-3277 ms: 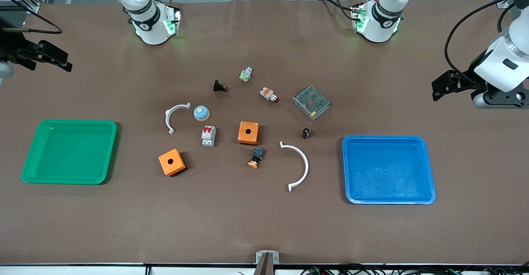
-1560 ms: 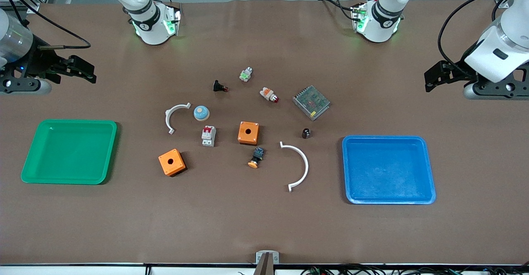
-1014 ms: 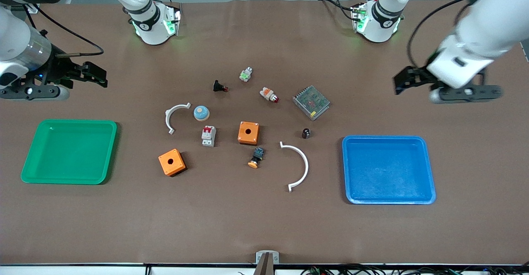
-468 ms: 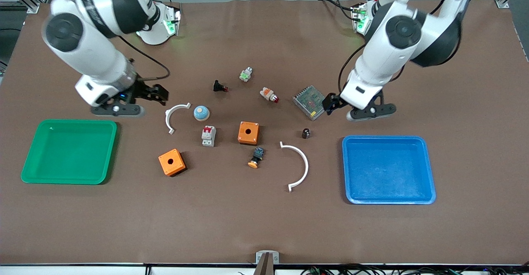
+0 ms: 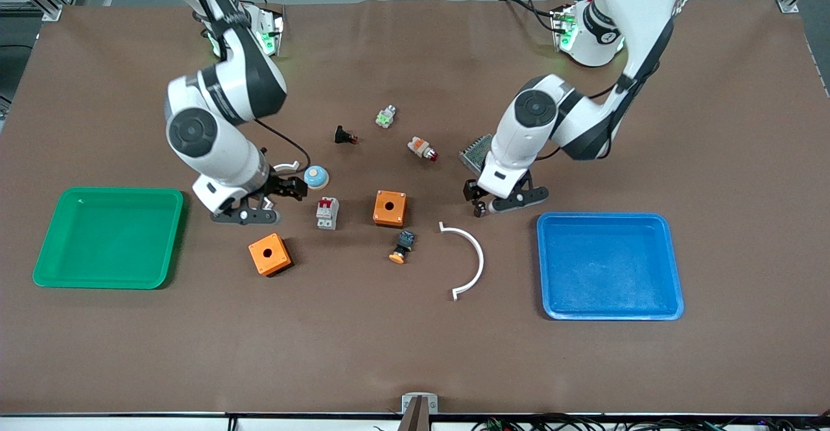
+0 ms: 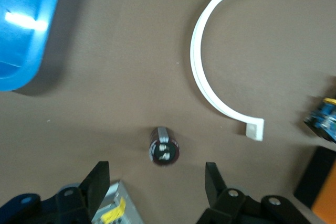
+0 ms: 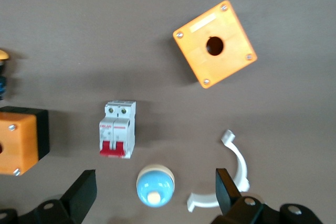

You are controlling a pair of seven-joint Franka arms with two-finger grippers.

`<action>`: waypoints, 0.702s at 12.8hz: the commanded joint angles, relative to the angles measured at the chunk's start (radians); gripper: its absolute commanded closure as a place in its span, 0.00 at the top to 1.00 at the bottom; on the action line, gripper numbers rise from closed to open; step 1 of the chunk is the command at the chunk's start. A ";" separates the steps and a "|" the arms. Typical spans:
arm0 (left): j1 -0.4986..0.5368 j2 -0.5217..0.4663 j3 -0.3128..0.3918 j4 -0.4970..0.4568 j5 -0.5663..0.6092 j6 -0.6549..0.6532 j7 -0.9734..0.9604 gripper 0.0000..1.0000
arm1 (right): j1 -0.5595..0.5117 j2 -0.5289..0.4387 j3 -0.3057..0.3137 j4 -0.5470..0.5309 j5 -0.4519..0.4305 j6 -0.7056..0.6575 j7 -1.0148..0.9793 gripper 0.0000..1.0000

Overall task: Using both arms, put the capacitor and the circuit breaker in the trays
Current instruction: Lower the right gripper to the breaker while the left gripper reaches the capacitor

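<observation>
My right gripper will grip the circuit breaker's sides (image 5: 327, 208) (image 7: 116, 139) beside its red levers, between the blue dome button and the orange boxes.
The capacitor (image 6: 164, 152), a small black cylinder, stands on the brown table just ahead of my open left gripper (image 6: 156, 174), in line with the gap between its fingers. In the front view the left gripper (image 5: 476, 198) is low over the capacitor (image 5: 479, 210), beside the blue tray. The circuit breaker (image 5: 327, 213), white-grey with red levers, lies near the table's middle. It also shows in the right wrist view (image 7: 117, 129). My right gripper (image 5: 288, 188) is open and empty, low over the blue dome button (image 7: 155, 184), next to the breaker (image 7: 117, 129).
A green tray (image 5: 107, 282) lies at the right arm's end and a blue tray (image 5: 609, 314) at the left arm's end. Two orange boxes (image 5: 390, 208) (image 5: 270, 254), a large white arc (image 5: 478, 259), a mesh power supply (image 5: 476, 148), an orange-capped button (image 5: 402, 247) and an indicator lamp (image 5: 423, 148) are scattered round the middle.
Both arms have swung in from the table's ends toward the middle and come down. The left gripper now sits at the capacitor and the right gripper beside the circuit breaker. The objects have not moved.
</observation>
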 commanded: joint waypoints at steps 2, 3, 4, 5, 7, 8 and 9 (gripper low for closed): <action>-0.009 0.097 -0.001 0.101 0.039 -0.010 -0.035 0.73 | 0.022 0.095 -0.008 0.066 0.019 0.005 0.013 1.00; -0.010 0.117 -0.001 0.110 0.039 -0.010 -0.035 0.70 | 0.030 0.112 -0.008 0.079 0.028 0.005 0.013 1.00; -0.010 0.126 -0.001 0.111 0.042 -0.010 -0.035 0.67 | 0.041 0.131 -0.008 0.095 0.048 0.009 0.012 1.00; -0.010 0.132 -0.001 0.111 0.044 -0.010 -0.033 0.64 | 0.044 0.148 -0.008 0.102 0.054 0.023 0.013 1.00; -0.010 0.143 0.000 0.111 0.044 -0.012 -0.032 0.61 | 0.074 0.175 -0.010 0.108 0.054 0.055 0.013 1.00; -0.010 0.142 0.000 0.111 0.044 -0.020 -0.030 0.61 | 0.088 0.188 -0.010 0.108 0.054 0.074 0.032 1.00; -0.010 0.139 0.000 0.111 0.044 -0.036 -0.030 0.61 | 0.096 0.198 -0.010 0.108 0.053 0.089 0.062 1.00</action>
